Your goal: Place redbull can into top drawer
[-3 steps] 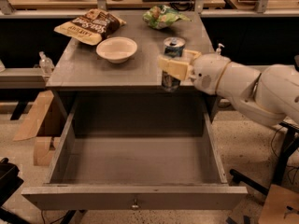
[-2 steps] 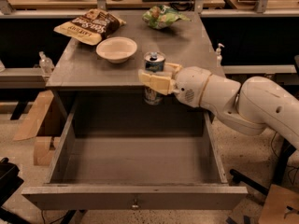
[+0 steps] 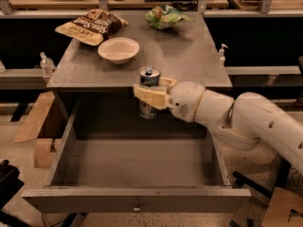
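Note:
My gripper needs to set the redbull can down in the top drawer's back part (image 3: 105, 142), near the drawer's side by the cardboard.
The redbull can (image 3: 149, 77) is a slim blue-and-silver can with a silver top, held upright. My gripper (image 3: 150, 94) is shut on the can's middle, coming in from the right on a white arm. The can hangs in the air at the table's front edge, over the back part of the open top drawer (image 3: 137, 164). The drawer is pulled far out, wide and grey, with a small round knob (image 3: 137, 208) at front centre. Its inside holds nothing.
On the grey table (image 3: 189, 56) stand a cream bowl (image 3: 118, 49), a brown snack bag (image 3: 90, 26) at back left and a green bag (image 3: 165, 17) at the back. Small clear pump bottles stand at the left (image 3: 46, 63) and right (image 3: 221, 54). Cardboard (image 3: 35, 122) lies on the floor at left.
My gripper has carried the can leftward and forward, from the table's right front to its front edge above the open drawer, and a little lower.

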Tool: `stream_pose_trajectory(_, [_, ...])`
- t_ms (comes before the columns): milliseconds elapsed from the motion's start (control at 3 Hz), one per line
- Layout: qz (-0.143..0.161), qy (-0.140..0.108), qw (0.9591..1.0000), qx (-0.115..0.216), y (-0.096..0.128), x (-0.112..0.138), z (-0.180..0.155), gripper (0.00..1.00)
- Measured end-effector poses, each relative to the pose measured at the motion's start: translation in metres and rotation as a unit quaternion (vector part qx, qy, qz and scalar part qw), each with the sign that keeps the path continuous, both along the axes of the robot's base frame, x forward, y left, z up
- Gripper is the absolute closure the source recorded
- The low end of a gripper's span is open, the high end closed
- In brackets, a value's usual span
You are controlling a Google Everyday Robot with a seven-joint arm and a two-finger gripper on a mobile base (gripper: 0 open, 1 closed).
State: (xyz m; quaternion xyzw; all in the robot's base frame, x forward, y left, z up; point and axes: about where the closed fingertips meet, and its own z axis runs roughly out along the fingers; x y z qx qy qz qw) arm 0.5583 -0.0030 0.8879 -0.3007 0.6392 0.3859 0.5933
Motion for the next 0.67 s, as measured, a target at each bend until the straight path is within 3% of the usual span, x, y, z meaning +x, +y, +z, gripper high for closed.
stream_pose_trajectory(333, [0.022, 0.022, 0.9995, 0.010, 0.033, -0.021, -0.046, 1.00])
stream_pose_trajectory(667, [0.050, 0.014, 0.9987, 0.002, 0.068, -0.022, -0.091, 1.00])
